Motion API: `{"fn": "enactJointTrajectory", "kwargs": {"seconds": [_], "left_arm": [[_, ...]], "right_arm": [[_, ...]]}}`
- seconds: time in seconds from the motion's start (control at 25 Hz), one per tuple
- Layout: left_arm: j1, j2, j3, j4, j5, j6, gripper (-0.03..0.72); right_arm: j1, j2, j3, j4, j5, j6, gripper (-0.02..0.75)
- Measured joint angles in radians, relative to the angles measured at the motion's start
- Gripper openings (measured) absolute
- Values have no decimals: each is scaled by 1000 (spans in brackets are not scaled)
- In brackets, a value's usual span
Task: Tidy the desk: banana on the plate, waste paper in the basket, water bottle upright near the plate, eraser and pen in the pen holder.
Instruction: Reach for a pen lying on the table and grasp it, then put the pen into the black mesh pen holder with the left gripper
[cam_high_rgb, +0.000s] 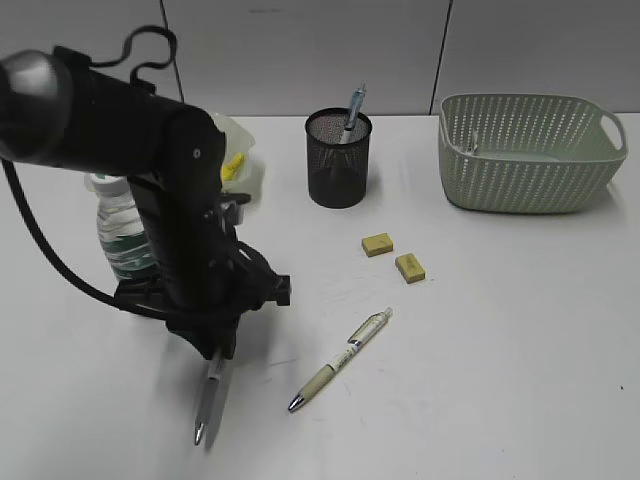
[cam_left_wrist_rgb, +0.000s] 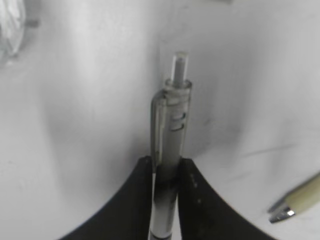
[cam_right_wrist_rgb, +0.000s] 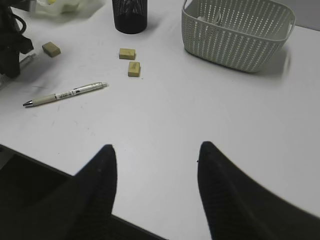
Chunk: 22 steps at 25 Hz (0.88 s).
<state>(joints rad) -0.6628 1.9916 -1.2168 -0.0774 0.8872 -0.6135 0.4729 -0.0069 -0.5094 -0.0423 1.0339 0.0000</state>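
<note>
A pen stands in the black pen holder (cam_high_rgb: 336, 126). Next, my left gripper lets go of the grey pen in there, beside that pen.
My left gripper (cam_high_rgb: 216, 352) (cam_left_wrist_rgb: 167, 167) points down at the desk (cam_high_rgb: 500, 350) and is shut on a grey pen (cam_high_rgb: 208, 400) (cam_left_wrist_rgb: 171, 125); both fingers press its barrel. A beige pen (cam_high_rgb: 340, 360) (cam_right_wrist_rgb: 65, 94) lies to its right. Two tan erasers (cam_high_rgb: 377, 244) (cam_high_rgb: 410, 267) sit mid-desk, and a third eraser (cam_right_wrist_rgb: 51, 48) shows in the right wrist view. The pen holder (cam_high_rgb: 338, 160) has one pen (cam_high_rgb: 355, 105) in it. The banana (cam_high_rgb: 232, 167) lies on the plate (cam_high_rgb: 248, 150), half hidden by the arm. The water bottle (cam_high_rgb: 118, 225) stands upright. My right gripper (cam_right_wrist_rgb: 155, 156) is open and empty.
The basket (cam_high_rgb: 530, 150) (cam_right_wrist_rgb: 235, 35) stands at the back right with something whitish (cam_right_wrist_rgb: 210, 17) inside; I cannot tell whether it is the waste paper. The left arm and its cable (cam_high_rgb: 50, 250) take up the left of the desk.
</note>
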Motion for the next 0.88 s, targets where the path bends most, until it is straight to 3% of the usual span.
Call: {"fn": "enactJointTrajectory", "kwargs": {"seconds": [0.32,0.68,0.88], "left_arm": [[-1,-228,0,-10,-75,0,104],[-1,-297,0,77,-593,0,104],[4,-245,0,230,-910,0,104]], "right_arm": [[0,0,0,0,0,0,420],[0,0,0,0,0,0,420],[0,0,0,0,0,0,420]]}}
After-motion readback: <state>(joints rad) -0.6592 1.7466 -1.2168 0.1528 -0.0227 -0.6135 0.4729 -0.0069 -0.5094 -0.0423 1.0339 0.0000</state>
